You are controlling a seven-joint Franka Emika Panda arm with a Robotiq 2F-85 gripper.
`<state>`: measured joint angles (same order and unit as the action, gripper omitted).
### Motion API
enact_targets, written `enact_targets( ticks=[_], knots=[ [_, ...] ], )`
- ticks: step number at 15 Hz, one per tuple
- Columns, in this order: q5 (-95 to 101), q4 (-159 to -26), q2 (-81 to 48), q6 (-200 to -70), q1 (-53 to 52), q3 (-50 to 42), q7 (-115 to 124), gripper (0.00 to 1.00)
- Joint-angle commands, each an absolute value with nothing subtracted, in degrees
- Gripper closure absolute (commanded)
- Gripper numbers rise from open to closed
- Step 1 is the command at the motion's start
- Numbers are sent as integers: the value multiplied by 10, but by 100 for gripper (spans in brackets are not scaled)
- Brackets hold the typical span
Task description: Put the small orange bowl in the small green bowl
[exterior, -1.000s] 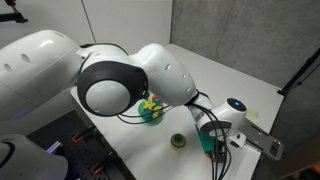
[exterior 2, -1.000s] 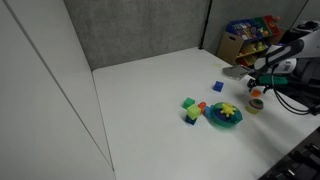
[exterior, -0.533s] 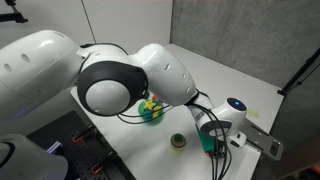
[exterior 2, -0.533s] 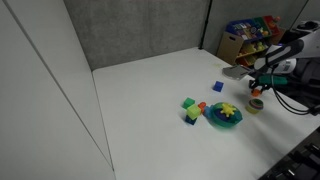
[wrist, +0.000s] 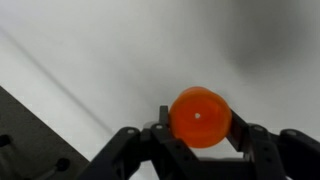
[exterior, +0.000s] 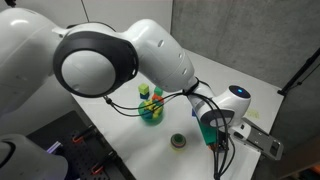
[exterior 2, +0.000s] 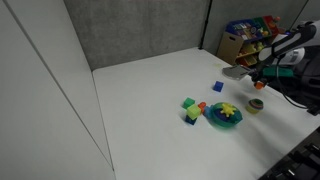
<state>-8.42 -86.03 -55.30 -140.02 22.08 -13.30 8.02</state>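
Observation:
My gripper needs to release the small orange bowl inside the small green bowl [exterior: 178,140] near the bigger teal bowl of blocks. The orange bowl is held above the white table.
The small orange bowl [wrist: 200,117] fills the middle of the wrist view, pinched between the two black fingers of my gripper [wrist: 200,132], which is shut on it and holds it above the white table. In an exterior view the orange bowl [exterior 2: 258,85] hangs under the gripper [exterior 2: 262,79], a little above and just behind the stack of nested cups [exterior 2: 255,104]. The stack of nested cups stands on the table beside the gripper [exterior: 212,132]; the orange bowl is partly hidden there.
A larger teal bowl [exterior 2: 224,116] with colourful blocks [exterior: 150,108] stands near the stack of nested cups. Loose blocks [exterior 2: 190,108] and a small blue cube [exterior 2: 219,87] lie on the white table [exterior 2: 150,90]. A shelf of packets [exterior 2: 250,38] stands behind.
The gripper has closed on the orange bowl and lifted it off the table. The arm has risen, uncovering more of the loose blocks.

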Motion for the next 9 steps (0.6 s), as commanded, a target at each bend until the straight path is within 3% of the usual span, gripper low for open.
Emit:
enact_targets(
  ticks=[1,9],
  knots=[
    [-76,-966,-469,-1419,195,-144,88,70],
    [-65,-1124,-370,-1451,143,-153,92,70]
  ],
)
